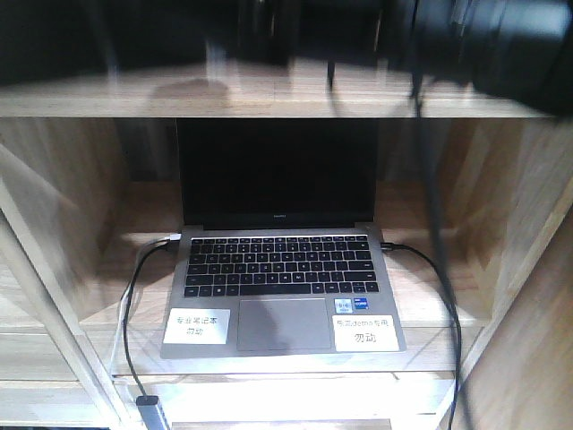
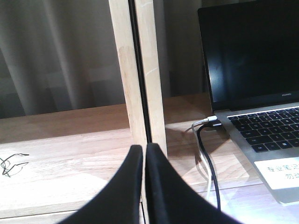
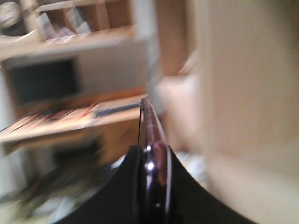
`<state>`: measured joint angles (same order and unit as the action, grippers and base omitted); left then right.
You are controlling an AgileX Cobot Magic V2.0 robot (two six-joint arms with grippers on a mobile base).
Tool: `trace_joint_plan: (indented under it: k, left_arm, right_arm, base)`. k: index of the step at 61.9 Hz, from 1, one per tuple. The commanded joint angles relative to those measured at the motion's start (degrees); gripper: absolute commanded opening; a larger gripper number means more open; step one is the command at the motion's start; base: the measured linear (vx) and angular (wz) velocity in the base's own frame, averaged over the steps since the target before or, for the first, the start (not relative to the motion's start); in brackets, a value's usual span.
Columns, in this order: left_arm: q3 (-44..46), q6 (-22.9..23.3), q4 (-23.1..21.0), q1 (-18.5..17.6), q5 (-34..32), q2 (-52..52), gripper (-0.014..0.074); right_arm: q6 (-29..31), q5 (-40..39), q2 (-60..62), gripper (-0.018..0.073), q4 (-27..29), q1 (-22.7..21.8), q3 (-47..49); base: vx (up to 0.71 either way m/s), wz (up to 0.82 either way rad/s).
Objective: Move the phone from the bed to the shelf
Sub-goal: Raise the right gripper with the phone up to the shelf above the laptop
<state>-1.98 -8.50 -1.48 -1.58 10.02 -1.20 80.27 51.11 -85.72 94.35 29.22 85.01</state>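
My right gripper is holding the phone. It will let go of it on the upper shelf board [image 1: 177, 29] above the laptop, toward the side with the white cable.
In the right wrist view, the phone [image 3: 148, 121] appears edge-on, a thin glossy dark slab with a pinkish rim, sticking up from my right gripper [image 3: 152, 154], which is shut on it. This view is blurred; a pale wood panel of the shelf [image 3: 247, 93] fills its right side. My left gripper [image 2: 144, 154] is shut with nothing in it, just in front of a light-wood upright of the shelf [image 2: 154, 70]. The front view looks into an open shelf [image 1: 269, 98] compartment. The bed is out of view.
A large grey laptop [image 1: 282, 269] with a black screen stands open in the compartment, also at the right of the left wrist view [image 2: 261, 93]. Cables [image 1: 134, 296] run from both its sides. Dark blurred shapes [image 1: 466, 45] cross the top of the front view.
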Motion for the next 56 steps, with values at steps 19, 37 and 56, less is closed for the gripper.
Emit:
trace_joint_plan:
  k: [19,37,56]
  left_arm:
    - [1.3,0.3,-0.5,-0.2,-4.3,-0.2,0.0001]
    - [1.3,0.3,-0.5,-0.2,-4.3,-0.2,0.0001]
    - [1.3,0.3,-0.5,-0.2,-4.3,-0.2,0.0001]
  right_arm:
    - [7.2,-24.6,-2.1,-0.0003,6.5,-0.2,14.3]
    - [7.0,-23.9,-12.3,-0.0003,6.5,-0.1,22.1]
    - [7.0,-23.9,-20.3,-0.0003,6.5,0.0,24.2]
  base:
    - [0.0,0.0]
    - [0.0,0.0]
    - [0.0,0.0]
